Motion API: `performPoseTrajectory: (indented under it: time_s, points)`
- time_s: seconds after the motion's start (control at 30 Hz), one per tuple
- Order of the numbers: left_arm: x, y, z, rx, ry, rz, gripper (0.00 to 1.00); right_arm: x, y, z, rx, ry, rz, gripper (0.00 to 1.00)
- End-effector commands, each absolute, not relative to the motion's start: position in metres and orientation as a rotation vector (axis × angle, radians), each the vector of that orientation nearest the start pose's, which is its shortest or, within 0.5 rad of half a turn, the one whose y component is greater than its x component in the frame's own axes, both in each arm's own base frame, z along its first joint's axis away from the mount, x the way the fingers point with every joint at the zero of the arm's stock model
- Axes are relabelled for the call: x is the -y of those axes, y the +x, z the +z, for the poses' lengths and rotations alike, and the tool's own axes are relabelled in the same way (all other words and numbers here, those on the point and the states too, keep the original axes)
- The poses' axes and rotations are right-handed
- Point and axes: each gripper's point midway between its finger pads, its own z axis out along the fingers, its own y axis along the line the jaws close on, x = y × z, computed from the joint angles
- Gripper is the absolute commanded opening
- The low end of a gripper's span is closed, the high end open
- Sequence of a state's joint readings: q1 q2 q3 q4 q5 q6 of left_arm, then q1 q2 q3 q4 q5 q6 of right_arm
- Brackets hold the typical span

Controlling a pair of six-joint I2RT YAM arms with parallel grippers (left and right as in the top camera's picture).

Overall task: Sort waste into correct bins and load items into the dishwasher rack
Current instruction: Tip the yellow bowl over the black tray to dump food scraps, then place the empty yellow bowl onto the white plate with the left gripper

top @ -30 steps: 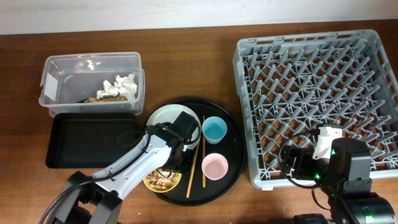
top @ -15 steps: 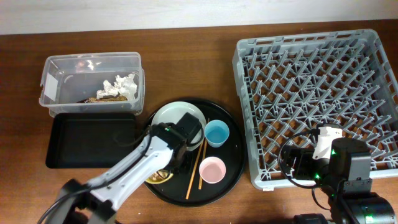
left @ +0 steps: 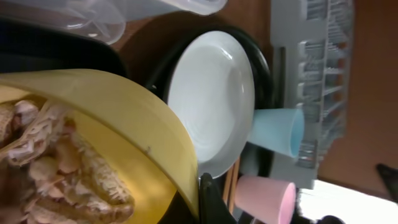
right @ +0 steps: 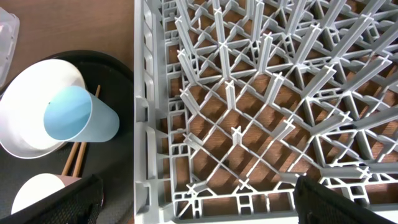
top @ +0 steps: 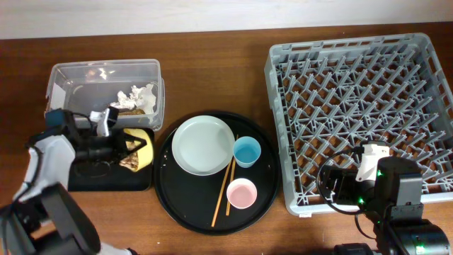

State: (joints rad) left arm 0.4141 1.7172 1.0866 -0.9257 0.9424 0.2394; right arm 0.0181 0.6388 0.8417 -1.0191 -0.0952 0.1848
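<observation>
The small yellow bowl will go down from my left gripper onto the back part of the white plate (top: 195,133) (left: 212,78).
My left gripper (top: 127,150) is shut on the rim of the small yellow bowl (top: 139,150) and holds it tilted over the shallow black tray (top: 71,180). Brownish food scraps (left: 56,162) lie in the bowl (left: 124,106). The clear tub (top: 71,92) behind holds white napkins (top: 138,95). The white plate (top: 203,145), blue cup (top: 245,151), pink cup (top: 242,193) and chopsticks (top: 224,191) sit on the round black tray (top: 177,209). My right gripper (right: 199,202) is open and empty over the front left corner of the grey rack (top: 354,99).
The rack (right: 261,93) fills the right half of the table, with its left wall close to the round tray. The tub and black tray stand one behind the other at the left. Bare wooden table shows along the back and front edges.
My left gripper has lifted the yellow bowl off the round tray and carried it left to the black tray. The plate now shows fully. The right arm has not moved.
</observation>
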Motion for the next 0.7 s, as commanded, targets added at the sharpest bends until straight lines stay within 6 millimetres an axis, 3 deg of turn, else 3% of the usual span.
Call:
performPoseTrajectory:
  time_s: [0.0,0.17,0.27,0.4,0.5,0.53,0.6,0.67]
  points:
    - [0.001,0.340,0.127,-2.218,-0.332,-1.602,0.00,-0.019,0.204,0.208,-2.365,0.167,0.214,0.99]
    - [-0.046,0.344,0.169,-1.857,-0.576,-1.807,0.00,-0.019,0.204,0.208,-2.365,0.167,0.214,0.99]
    - [-0.060,0.341,0.171,-1.810,-0.808,-1.915,0.00,-0.019,0.204,0.208,-2.365,0.167,0.214,0.99]
    - [-0.069,0.337,0.172,-1.779,-0.904,-1.937,0.00,-0.019,0.204,0.208,-2.365,0.167,0.214,0.99]
    - [-0.068,0.336,0.172,-1.778,-0.918,-1.946,0.00,-0.019,0.204,0.208,-2.365,0.167,0.214,0.98]
    - [-0.068,0.336,0.172,-1.783,-0.870,-1.918,0.00,-0.019,0.205,0.208,-2.365,0.167,0.213,0.99]
    - [-0.071,0.339,0.170,-1.805,-0.543,-1.705,0.00,-0.019,0.205,0.208,-2.365,0.167,0.213,0.99]
    - [-0.070,0.336,0.150,-1.932,-0.540,-1.616,0.00,-0.019,0.205,0.208,-2.365,0.167,0.214,0.99]
